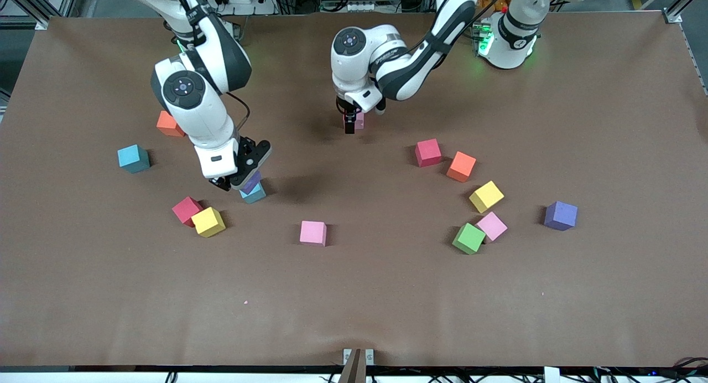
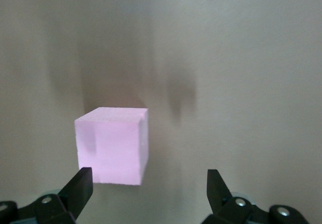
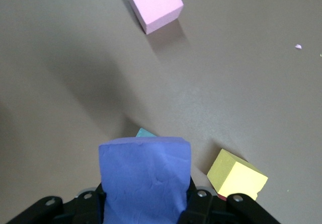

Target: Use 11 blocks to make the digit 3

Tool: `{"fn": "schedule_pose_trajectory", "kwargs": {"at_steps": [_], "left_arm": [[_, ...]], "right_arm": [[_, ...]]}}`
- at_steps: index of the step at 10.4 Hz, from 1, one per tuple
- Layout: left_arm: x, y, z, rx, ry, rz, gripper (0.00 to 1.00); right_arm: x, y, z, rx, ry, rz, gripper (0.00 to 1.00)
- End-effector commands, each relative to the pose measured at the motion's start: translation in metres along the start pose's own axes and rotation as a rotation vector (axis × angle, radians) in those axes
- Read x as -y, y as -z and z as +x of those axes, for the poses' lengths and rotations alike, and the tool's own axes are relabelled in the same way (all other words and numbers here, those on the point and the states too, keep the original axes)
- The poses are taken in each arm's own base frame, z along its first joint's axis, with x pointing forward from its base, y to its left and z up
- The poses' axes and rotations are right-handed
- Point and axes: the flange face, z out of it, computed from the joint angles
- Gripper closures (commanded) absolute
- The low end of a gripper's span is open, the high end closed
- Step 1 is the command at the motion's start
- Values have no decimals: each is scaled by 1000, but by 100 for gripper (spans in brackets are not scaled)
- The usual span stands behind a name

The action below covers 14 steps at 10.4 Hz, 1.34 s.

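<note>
Next, my left gripper closes its fingers on opposite sides of the red block (image 1: 428, 153) that lies beside the orange block, toward the end of the left arm.
My right gripper (image 1: 247, 184) is shut on a purple block (image 3: 145, 176), held just over a teal block (image 1: 255, 195) whose corner (image 3: 146, 132) shows under it. My left gripper (image 1: 350, 124) stands open low over the table's middle. A pink block (image 2: 111, 146) rests on the table by one of its fingers (image 2: 80, 188), with no grip on it. Loose blocks lie around: a pink one (image 1: 313, 232), a red one (image 1: 187, 210) touching a yellow one (image 1: 208, 221), a blue one (image 1: 133, 158) and an orange one (image 1: 168, 124). No digit 3 shape shows.
Toward the left arm's end lie a red block (image 1: 428, 152), an orange block (image 1: 461, 166), a yellow block (image 1: 486, 196), a pink block (image 1: 491, 226) touching a green block (image 1: 468, 238), and a purple block (image 1: 560, 215). Brown table (image 1: 354, 305) stretches bare toward the front camera.
</note>
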Motion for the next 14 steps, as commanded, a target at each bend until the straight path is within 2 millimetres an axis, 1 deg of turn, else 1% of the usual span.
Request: {"fn": "schedule_pose_trajectory", "kwargs": {"at_steps": [1, 2, 4, 5, 6, 8, 9, 10, 11, 12, 13, 14], "left_arm": [[-43, 34, 35, -14, 19, -48, 0], [-63, 39, 49, -15, 3, -52, 0], [-113, 43, 93, -23, -77, -51, 0], [-132, 44, 112, -31, -155, -51, 0], [-150, 44, 135, -52, -282, -38, 0], [-170, 42, 170, -86, -570, 18, 0], [-176, 42, 186, -100, -684, 53, 0], [-173, 40, 193, -112, -860, 111, 0], [-170, 35, 197, -112, -978, 149, 0], [-164, 27, 200, -114, -1019, 173, 0], [-160, 22, 201, -108, -1087, 189, 0], [-153, 14, 203, -101, -1181, 216, 0]], "right_arm": [[15, 8, -1, -1, 38, -6, 47], [15, 7, -2, 5, 37, -1, 47], [15, 8, -3, -4, 11, 26, 47], [14, 10, -5, -9, -13, 51, 47], [16, 8, -5, -7, -12, 55, 47], [19, 5, 0, -17, 1, 54, 47], [19, 3, 0, -17, 22, 56, 47], [22, 2, 3, -29, 34, 52, 47], [35, -3, 7, -23, 59, 58, 47], [48, -7, 13, -19, 99, 65, 47], [69, -11, 24, -15, 148, 72, 47], [89, -21, 36, -22, 200, 79, 47]]}}
